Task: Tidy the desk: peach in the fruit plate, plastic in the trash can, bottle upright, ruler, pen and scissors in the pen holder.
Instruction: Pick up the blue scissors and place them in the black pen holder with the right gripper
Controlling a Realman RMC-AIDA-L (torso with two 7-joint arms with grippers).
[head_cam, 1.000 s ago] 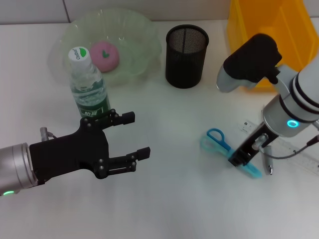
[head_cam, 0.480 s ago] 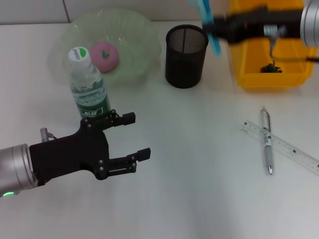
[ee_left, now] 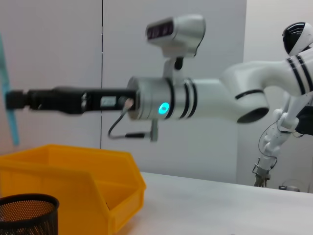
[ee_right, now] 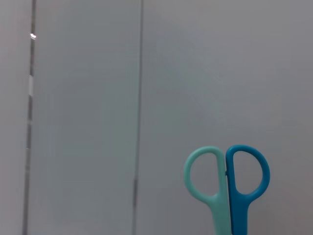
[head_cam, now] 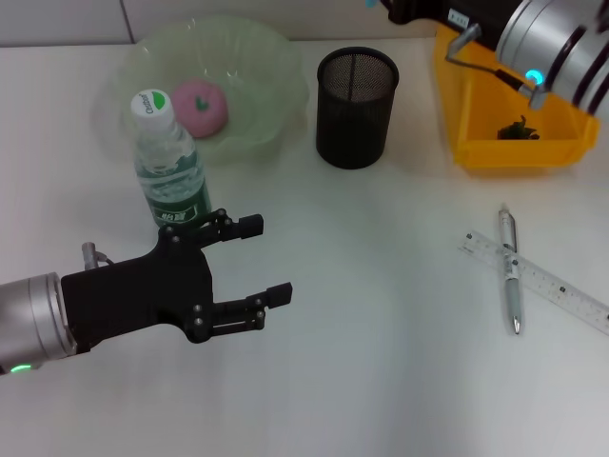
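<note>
The robot's right gripper will release the scissors, handles up, inside the black mesh pen holder (head_cam: 361, 96) between the plate and yellow bin. The scissors are still held high above it.
My right gripper (ee_left: 14, 99) is shut on the blue and teal scissors (ee_right: 227, 183), held high with the handles up. In the head view the gripper's dark body (head_cam: 409, 9) and the silver arm show, at the top edge to the right of the black mesh pen holder (head_cam: 356, 93). The left wrist view shows the scissors' blade (ee_left: 9, 93) hanging above the holder (ee_left: 24, 213). A silver pen (head_cam: 509, 271) lies across the clear ruler (head_cam: 547, 283) at the right. The pink peach (head_cam: 199, 105) sits in the green fruit plate (head_cam: 285, 71). The bottle (head_cam: 171, 162) stands upright. My left gripper (head_cam: 268, 259) is open beside it.
A yellow bin (head_cam: 476, 114) stands at the back right, next to the pen holder, with a small dark scrap (head_cam: 519, 127) inside. The right arm (head_cam: 547, 33) reaches over that bin.
The right gripper lifted the scissors off the table and carried them up and back, to above the pen holder. The left arm barely moved.
</note>
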